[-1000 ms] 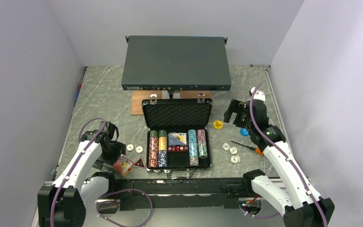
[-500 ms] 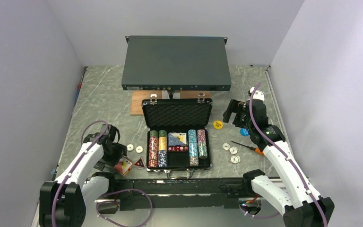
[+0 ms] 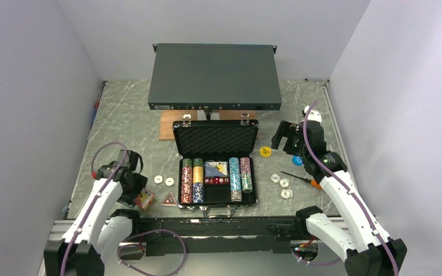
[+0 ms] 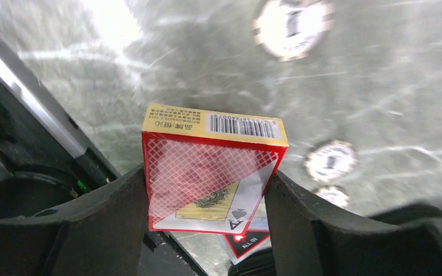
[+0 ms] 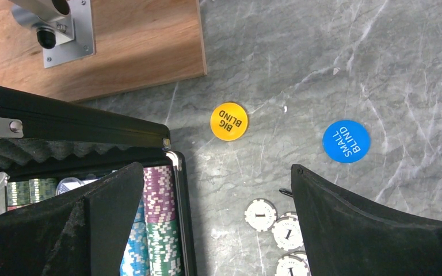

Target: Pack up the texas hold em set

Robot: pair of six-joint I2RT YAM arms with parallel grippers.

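Note:
My left gripper is to place the red and yellow card deck box. It will let go of the box in the empty slot [image 3: 217, 192] below the red dice.
The black case [image 3: 216, 205] lies open mid-table, with chip rows [image 3: 191, 181], a card deck and red dice inside. My left gripper [image 3: 140, 195] is left of the case. In the left wrist view its jaws [image 4: 207, 178] press both sides of a red and yellow card deck box [image 4: 213, 167], which is tilted. A black triangular ALL IN marker [image 4: 250, 241] lies under it. My right gripper [image 5: 216, 172] hangs open over the case's right edge, holding nothing. A yellow BIG BLIND disc [image 5: 228, 121] and a blue SMALL BLIND disc [image 5: 346, 141] lie on the table beyond it.
White chips [image 5: 260, 214] lie right of the case beside an orange-handled screwdriver [image 3: 302, 179]. Three more white chips [image 3: 163, 180] sit left of the case. A large dark rack box [image 3: 214, 75] stands at the back, on a wooden board [image 5: 121, 46].
My left gripper has shifted a little toward the near left edge and closed in on the card deck box, which now stands tilted between the fingers. The right arm has not moved.

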